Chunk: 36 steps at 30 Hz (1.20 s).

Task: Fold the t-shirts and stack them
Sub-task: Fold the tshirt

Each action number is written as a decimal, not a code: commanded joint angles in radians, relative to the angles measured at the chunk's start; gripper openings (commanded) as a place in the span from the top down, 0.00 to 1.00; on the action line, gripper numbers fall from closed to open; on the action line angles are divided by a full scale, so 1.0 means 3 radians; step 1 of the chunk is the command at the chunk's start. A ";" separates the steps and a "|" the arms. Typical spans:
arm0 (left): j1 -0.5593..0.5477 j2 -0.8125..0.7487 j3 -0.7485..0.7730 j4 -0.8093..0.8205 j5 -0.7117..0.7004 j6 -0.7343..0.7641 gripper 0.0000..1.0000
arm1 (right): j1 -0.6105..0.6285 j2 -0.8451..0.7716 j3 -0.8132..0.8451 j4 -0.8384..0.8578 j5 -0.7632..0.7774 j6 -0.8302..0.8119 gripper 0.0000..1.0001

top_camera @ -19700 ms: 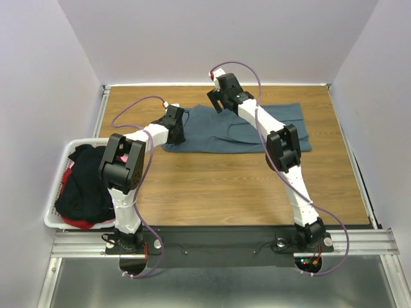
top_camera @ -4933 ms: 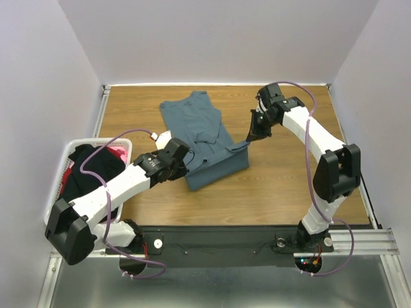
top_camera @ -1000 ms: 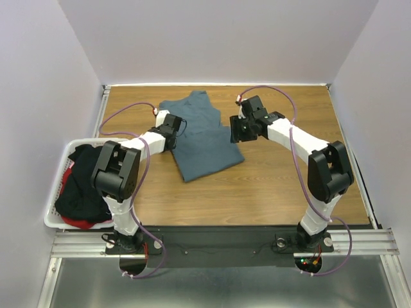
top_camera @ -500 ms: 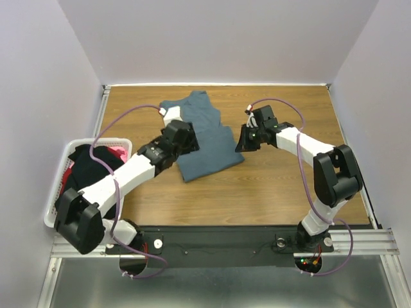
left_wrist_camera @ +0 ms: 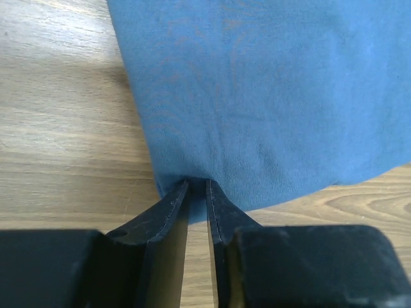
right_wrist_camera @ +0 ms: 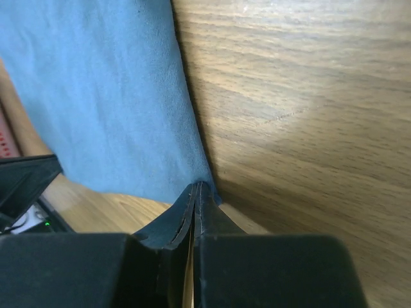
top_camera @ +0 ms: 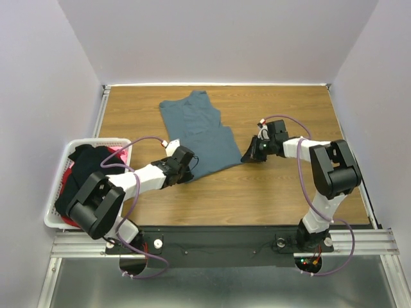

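My left gripper is pinching the blue-grey t-shirt's puckered hem inside the t-shirt's corner, so it should open and take the corner's side edge (left_wrist_camera: 160, 183) before folding.
The slate blue-grey t-shirt (top_camera: 199, 131) lies partly folded on the wooden table (top_camera: 289, 186), its near end doubled back, collar end at the back. My left gripper (top_camera: 187, 169) sits low at its near left corner. In the left wrist view the jaws (left_wrist_camera: 197, 183) stand almost together, with the puckered hem (left_wrist_camera: 257, 96) pinched between their tips. My right gripper (top_camera: 248, 157) is at the near right corner. In the right wrist view it (right_wrist_camera: 198, 186) is shut on that corner of the cloth (right_wrist_camera: 109, 96). A black t-shirt (top_camera: 87, 186) and a red-pink one (top_camera: 116, 153) lie heaped in the basket.
The white lattice basket (top_camera: 56, 186) stands at the table's left edge, close to my left arm. Walls close in the table on the left, back and right. Bare wood lies between the shirt's near edge and the arm bases.
Both grippers have come toward me to the shirt's near corners, the left from its left side, the right down from its right edge. Both have closed on the cloth.
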 commanded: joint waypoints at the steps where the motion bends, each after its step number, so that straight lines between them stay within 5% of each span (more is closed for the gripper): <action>1: 0.0017 0.0034 -0.0218 -0.0073 -0.0053 -0.0218 0.73 | -0.0042 0.0020 -0.0188 0.0262 0.0026 0.0081 0.99; 13: 0.0145 -0.0651 -0.0454 -0.0319 0.0060 -0.0305 0.72 | -0.0083 -0.0670 -0.0542 -0.0013 0.0169 0.0312 0.98; 17: 0.0134 -0.0784 -0.0194 -0.0631 0.0008 -0.0218 0.51 | -0.0078 -0.0829 -0.0291 -0.0397 0.0236 0.0118 0.91; 20: 0.0129 -0.0953 -0.0010 -0.0896 -0.0099 -0.0279 0.32 | -0.0068 -0.0987 -0.0204 -0.0591 0.0394 0.0082 0.79; 21: 0.0129 -0.0983 0.0016 -0.0978 -0.0145 -0.0300 0.29 | -0.0058 -0.1023 -0.0204 -0.0622 0.0500 0.0117 0.67; 25: 0.0099 -0.0836 0.0027 -0.0969 -0.0104 -0.0387 0.28 | -0.0001 -0.1034 -0.0229 -0.0709 0.0639 0.0225 0.41; 36: -0.0019 -0.0253 0.0175 -0.0856 -0.0263 -0.0418 0.38 | 0.0183 -0.0799 0.0011 -0.0730 0.1002 0.0225 0.27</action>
